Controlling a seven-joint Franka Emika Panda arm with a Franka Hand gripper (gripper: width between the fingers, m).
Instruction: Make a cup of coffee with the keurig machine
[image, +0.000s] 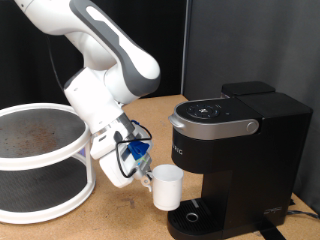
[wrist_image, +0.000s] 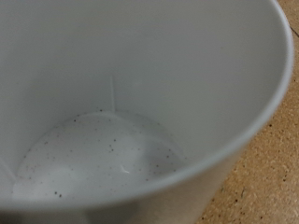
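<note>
I will let go of the white mug on the black keurig machine's round drip tray (image: 194, 214) with my gripper.
The white mug (image: 167, 186) hangs at the tip of my gripper (image: 148, 178), which is shut on its handle side. I hold it just above the table, at the exterior view's left edge of the round drip tray (image: 195, 215). The black keurig machine (image: 245, 150) stands at the exterior view's right, with its silver-grey lid handle (image: 212, 124) down. In the wrist view the mug's inside (wrist_image: 112, 112) fills the picture, with dark specks on its bottom (wrist_image: 93, 163). My fingers do not show there.
A white two-tier round rack (image: 40, 160) with mesh shelves stands at the exterior view's left. The wooden table (image: 120, 215) shows between the rack and the machine, and also in the wrist view (wrist_image: 266, 177). A black backdrop is behind.
</note>
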